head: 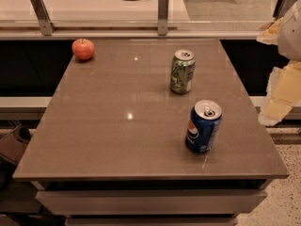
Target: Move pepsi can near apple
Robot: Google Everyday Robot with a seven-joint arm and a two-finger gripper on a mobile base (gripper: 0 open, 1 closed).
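Note:
I will grip the pepsi can's middle (203,128) below its silver top, to move it near the apple.
The pepsi can (203,126), dark blue with a red-white-blue logo and a silver top, stands upright on the grey table (117,126) at the front right. The apple (83,49), small and red-orange, sits at the table's far left corner. My gripper (278,100) hangs at the right edge of the view, beyond the table's right side, well to the right of the pepsi can and a little higher. It holds nothing that I can see.
A green-patterned can (182,71) stands upright behind the pepsi can, at the middle right of the table. A rail with metal brackets (162,13) runs along the far edge. A drawer front (150,201) lies below the table's front edge.

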